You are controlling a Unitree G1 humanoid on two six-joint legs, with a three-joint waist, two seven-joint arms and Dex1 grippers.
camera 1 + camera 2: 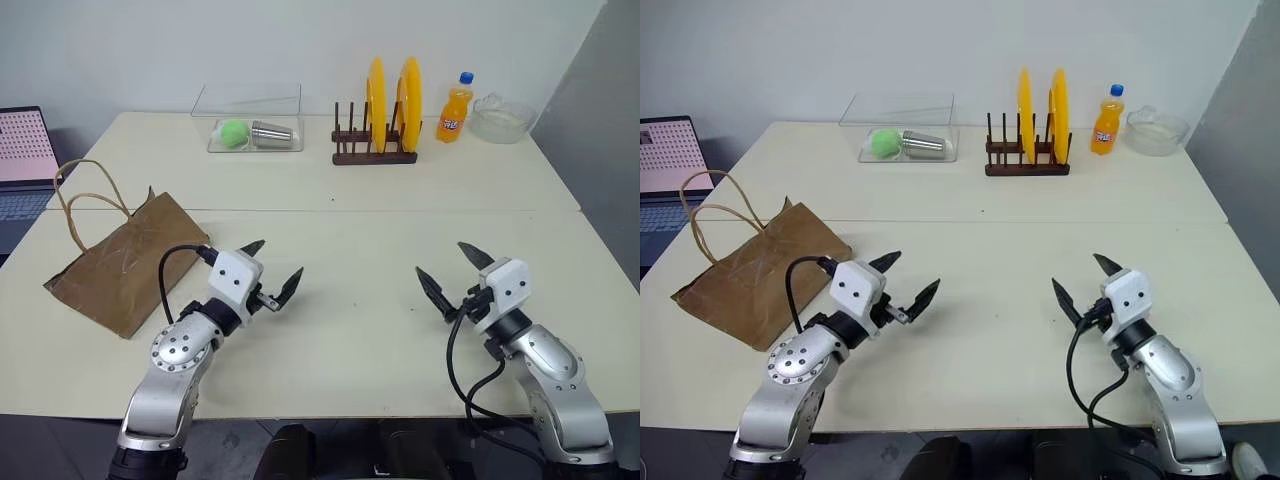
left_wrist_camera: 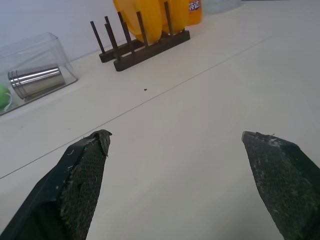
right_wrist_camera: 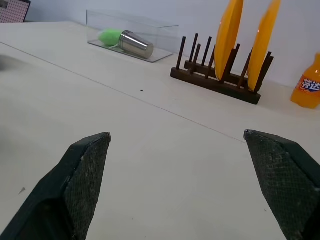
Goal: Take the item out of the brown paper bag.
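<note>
The brown paper bag's open edge [image 1: 99, 243], between the ends of its cord handles, is the next place my left gripper should go to and close on.
The brown paper bag [image 1: 125, 262] lies flat on its side at the left of the table, its two cord handles [image 1: 80, 200] looping off toward the left edge. The item is hidden; nothing of it shows outside the bag. My left gripper [image 1: 281, 257] hovers just right of the bag, open, with nothing between its fingers. My right gripper [image 1: 440, 258] is open too, over bare tabletop at the right, well away from the bag. Both wrist views look between spread black fingers [image 2: 85, 170] [image 3: 82, 165] across the table toward the far side.
At the back stand a clear box [image 1: 250, 120] holding a green ball and a metal cup, a wooden rack with yellow plates [image 1: 375, 140], an orange soda bottle [image 1: 455, 108] and a glass bowl [image 1: 503, 118]. A laptop [image 1: 25, 160] sits off the left edge.
</note>
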